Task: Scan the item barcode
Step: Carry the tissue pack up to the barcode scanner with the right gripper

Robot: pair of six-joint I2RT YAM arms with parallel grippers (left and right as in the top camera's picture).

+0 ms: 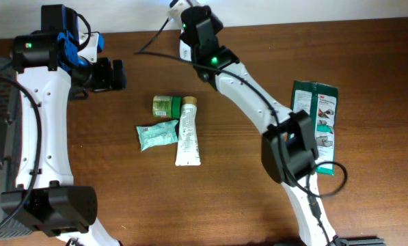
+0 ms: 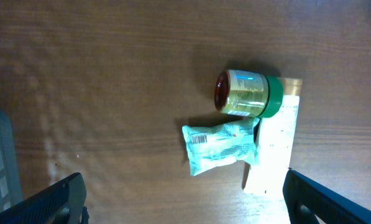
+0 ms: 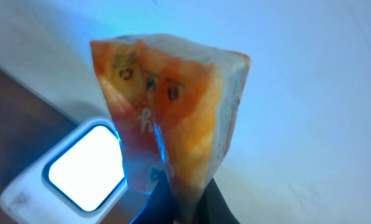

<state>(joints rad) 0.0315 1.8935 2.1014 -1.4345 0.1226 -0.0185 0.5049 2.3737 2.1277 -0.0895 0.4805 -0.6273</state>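
Observation:
My right gripper is to set the orange and white packet, now upright between its dark fingers, down beside the green bag [image 1: 352,142], on the side of the bag that is away from the white tube.
My right gripper [image 3: 188,208] is shut on the lower edge of an orange and white packet [image 3: 173,106], which stands upright between its dark fingers. Just left of the packet in the right wrist view is a white scanner [image 3: 79,171] with a bright glowing window, and blue light falls on the packet's edge. No barcode shows on the side facing this camera. In the overhead view the right arm [image 1: 210,58] reaches to the table's far edge. My left gripper [image 1: 115,74] hangs open and holds nothing, to the left of the loose items.
A green-lidded jar [image 1: 167,104], a teal packet [image 1: 157,134] and a white tube [image 1: 188,131] lie together mid-table. They also show in the left wrist view: jar [image 2: 244,93], teal packet [image 2: 222,147]. A green bag [image 1: 316,123] lies at the right.

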